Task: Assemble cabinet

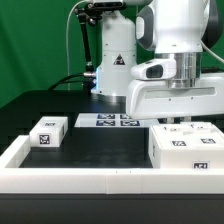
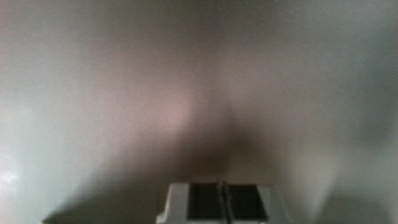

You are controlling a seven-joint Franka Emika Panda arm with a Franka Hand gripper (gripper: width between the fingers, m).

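I see the cabinet lying flat under my shut, empty gripper, so next I open it, grab the cabinet's edge [image 1: 180, 124] nearest my base and tip the cabinet upright.
The cabinet [image 1: 185, 148] is a large white box with black-and-white tags, lying flat at the exterior view's right near the front rail. My gripper [image 1: 180, 121] hangs straight down right over its top, fingertips at or just above the surface. In the wrist view a blurred white surface [image 2: 196, 90] fills the picture very close up, and my gripper [image 2: 222, 203] shows two dark pads side by side with only a thin line between them, so it is shut with nothing seen between them. A small white tagged block [image 1: 48, 133] lies at the exterior view's left.
The marker board [image 1: 108, 121] lies flat at the middle back, in front of the arm's base. A long low white rail [image 1: 90, 181] runs along the front and up the left side of the black table. Cables hang behind the arm.
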